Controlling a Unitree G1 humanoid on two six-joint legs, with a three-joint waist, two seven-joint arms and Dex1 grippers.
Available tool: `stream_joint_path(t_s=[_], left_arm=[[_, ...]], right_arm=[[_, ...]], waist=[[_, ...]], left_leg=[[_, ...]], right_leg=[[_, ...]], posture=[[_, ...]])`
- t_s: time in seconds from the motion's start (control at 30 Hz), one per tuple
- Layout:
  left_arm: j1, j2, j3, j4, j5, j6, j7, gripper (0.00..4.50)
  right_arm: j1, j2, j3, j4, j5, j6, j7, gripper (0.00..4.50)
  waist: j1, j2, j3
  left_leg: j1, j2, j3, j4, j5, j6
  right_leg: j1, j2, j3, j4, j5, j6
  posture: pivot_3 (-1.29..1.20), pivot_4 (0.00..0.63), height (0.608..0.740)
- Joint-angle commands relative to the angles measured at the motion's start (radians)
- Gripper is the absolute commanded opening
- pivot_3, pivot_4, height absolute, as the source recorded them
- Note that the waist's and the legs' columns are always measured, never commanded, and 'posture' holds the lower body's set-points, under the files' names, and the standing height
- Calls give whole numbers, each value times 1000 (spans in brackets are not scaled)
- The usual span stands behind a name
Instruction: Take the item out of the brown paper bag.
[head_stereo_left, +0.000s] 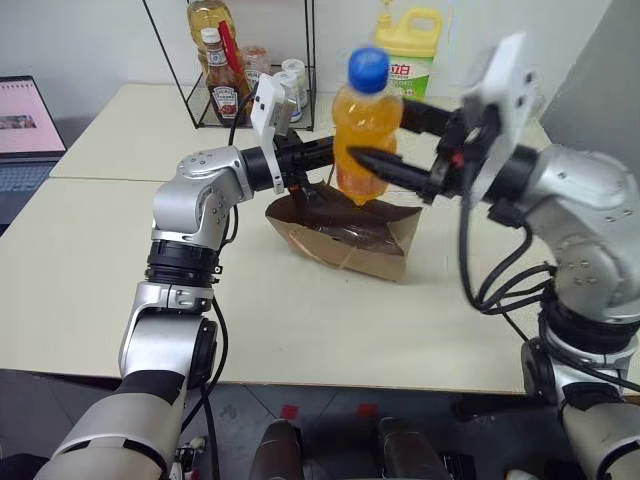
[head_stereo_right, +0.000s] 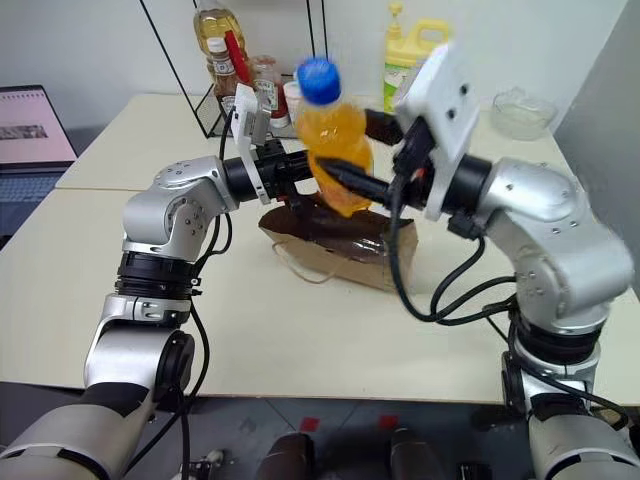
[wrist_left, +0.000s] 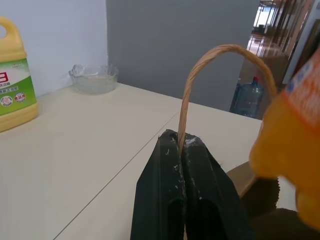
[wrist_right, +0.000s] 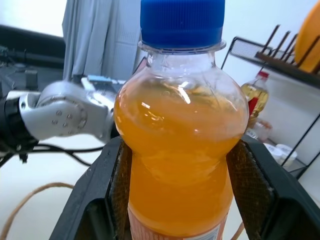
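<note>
The bottle, now hanging just above the bag, will be let go by my right gripper on the bare table (head_stereo_left: 491, 274) beside the brown paper bag, away from my left gripper.
The item, a small bottle of orange drink (head_stereo_left: 365, 130) with a blue cap, hangs upright in the air just above the brown paper bag (head_stereo_left: 350, 238). My right gripper (head_stereo_left: 372, 135) is shut on it, one black finger on each side of its body (wrist_right: 180, 150). The bag lies on the table (head_stereo_left: 100, 270) with its dark mouth open upward, under the bottle. My left gripper (wrist_left: 181, 142) is shut on one thin tan looped handle (wrist_left: 210, 60) of the bag, at the bag's left side next to the bottle.
A yellow detergent jug (head_stereo_left: 410, 50) stands at the back of the table. A black wire rack (head_stereo_left: 235, 70) with sauce and oil bottles is at the back left. A laptop (head_stereo_left: 25, 130) sits far left, a glass bowl (head_stereo_right: 522, 110) back right.
</note>
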Motion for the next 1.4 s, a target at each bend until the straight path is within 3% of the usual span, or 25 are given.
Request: stream_joint_path(t_s=[0.03, 0.2, 0.33, 0.53, 0.73, 0.93, 1.0, 1.13, 1.17, 1.27, 1.4], left_arm=[[-22, 1, 13, -17, 0, -16, 3, 0], [-19, 3, 13, -19, -1, -18, 0, 0], [-15, 4, 15, -21, -1, -18, -1, 0], [-11, -3, 16, -33, -1, -15, 4, 0], [-4, 0, 20, -49, -1, -9, 7, 0], [4, 9, 23, -64, -3, 1, 9, 0], [5, 10, 23, -66, -3, 3, 11, 0], [3, 9, 20, -66, -3, 3, 13, 0], [2, 9, 20, -65, -3, 2, 14, 0], [1, 9, 19, -61, -3, 0, 14, 0], [-5, 8, 19, -52, 0, -4, 16, 0]], right_arm=[[-47, -61, -122, -34, 77, 47, -48, 2408], [12, -277, -174, -8, 65, 20, -23, 2408], [327, -602, -103, 41, -162, -249, 116, 2408], [610, -758, 118, 196, -487, -683, 125, 2407], [634, -715, 324, 392, -711, -897, 95, 2406], [605, -644, 375, 448, -789, -912, 113, 2406], [602, -628, 372, 438, -796, -898, 124, 3112], [628, -614, 337, 369, -765, -836, 176, 4360], [637, -614, 319, 330, -747, -807, 193, 4475], [652, -606, 252, 211, -672, -699, 240, 4475], [630, -533, 79, 2, -424, -404, 287, 4475]], waist=[[3, 0, 0], [11, 1, 1], [29, -1, 2], [8, -1, 2], [1, 0, 3], [4, -1, 2], [7, -1, 2], [11, -1, 2], [11, -1, 2], [12, -1, 2], [13, -1, 2]], left_leg=[[0, 0, 0, 0, 0, 0], [-1, -1, 0, 0, -2, 3], [-2, -2, 0, 0, -2, 4], [-3, -7, 1, 2, -2, 5], [-3, -7, 1, 3, 0, 2], [-3, -9, 0, 4, 1, 2], [-2, -10, -1, 4, 1, 3], [-2, -11, -1, 4, 2, 4], [-2, -11, -1, 4, 2, 4], [-2, -11, -1, 3, 2, 4], [-2, -11, -2, 3, 2, 4]], right_leg=[[0, 0, 0, 0, 0, 0], [-1, 0, 0, 0, 0, 0], [0, -1, 0, -3, 0, 0], [-3, -4, 4, -1, 0, 0], [-2, -4, 4, -1, 0, 0], [1, -7, 3, -1, 0, 1], [2, -8, 2, -1, 1, 1], [2, -8, 2, 0, 1, 2], [2, -8, 2, 0, 1, 2], [2, -8, 2, -1, 1, 2], [2, -8, 2, 0, 1, 2]], posture=[[0, 150, 740], [0, 150, 740], [0, 150, 740], [0, 150, 740], [0, 150, 740], [0, 150, 740], [0, 150, 740], [0, 150, 740], [0, 150, 740], [0, 150, 740], [0, 150, 740]])
